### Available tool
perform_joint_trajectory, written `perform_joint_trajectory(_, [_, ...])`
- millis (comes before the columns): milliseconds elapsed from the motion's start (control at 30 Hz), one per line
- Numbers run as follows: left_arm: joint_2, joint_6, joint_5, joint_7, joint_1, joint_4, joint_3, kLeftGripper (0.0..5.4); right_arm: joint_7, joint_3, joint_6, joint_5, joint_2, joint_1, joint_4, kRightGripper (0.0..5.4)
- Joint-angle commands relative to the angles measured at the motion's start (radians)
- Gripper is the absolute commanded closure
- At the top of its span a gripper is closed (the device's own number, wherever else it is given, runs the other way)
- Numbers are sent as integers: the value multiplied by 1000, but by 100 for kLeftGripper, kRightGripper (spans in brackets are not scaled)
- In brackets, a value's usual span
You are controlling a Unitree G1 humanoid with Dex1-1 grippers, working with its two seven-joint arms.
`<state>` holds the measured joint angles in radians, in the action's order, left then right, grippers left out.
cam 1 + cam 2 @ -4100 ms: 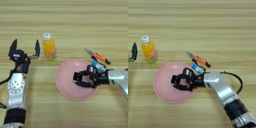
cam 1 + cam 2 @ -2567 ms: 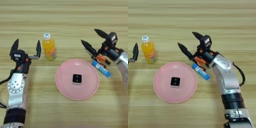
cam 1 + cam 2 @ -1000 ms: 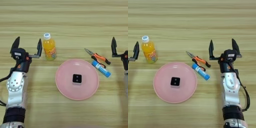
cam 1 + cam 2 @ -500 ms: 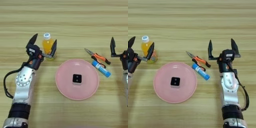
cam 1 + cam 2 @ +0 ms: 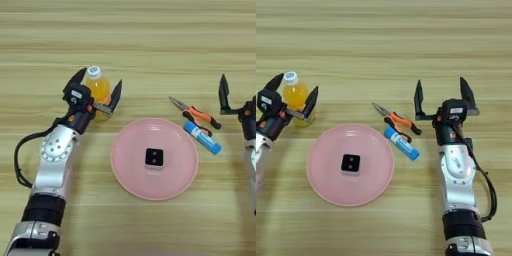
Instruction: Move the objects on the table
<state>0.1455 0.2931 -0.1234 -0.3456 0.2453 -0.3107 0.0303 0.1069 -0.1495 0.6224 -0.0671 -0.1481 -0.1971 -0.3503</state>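
Observation:
My right gripper will next grab the body of the orange-drink bottle [image 5: 100, 91], below its white cap, and take it from my left gripper.
On the table [image 5: 150, 40], an orange-drink bottle [image 5: 98, 89] with a white cap stands upright at the left. My left gripper [image 5: 97, 89] is open around it, one finger on each side. A black cube [image 5: 154, 157] lies in the middle of a pink plate [image 5: 125, 165]. A blue tube [image 5: 202, 138] lies right of the plate. My right gripper [image 5: 442, 96] stands open at the right, apart from everything, holding nothing.
Orange-handled pliers [image 5: 196, 112] lie just behind the blue tube, right of the plate. My right arm runs down from the gripper toward the near table edge. The left arm slants up from the lower left.
My left gripper has moved right over the last second and now brackets the bottle. Earlier, the right gripper left the cube in the plate and drew back to the right.

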Motion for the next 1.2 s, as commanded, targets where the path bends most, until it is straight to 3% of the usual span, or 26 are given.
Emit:
perform_joint_trajectory(33, [3,-66,-1,23,15,2,9,0,-9,2,9,5,6,-7,8,4])
perform_joint_trajectory(300, [3,-104,4,47,20,-5,12,0,-15,8,12,11,4,-7,8,4])
perform_joint_trajectory(833, [20,-124,16,46,28,-47,6,180,-23,11,14,12,9,-8,5,0])
perform_joint_trajectory(1200, [30,-121,17,48,46,-69,7,191,-23,6,6,0,14,-12,5,0])
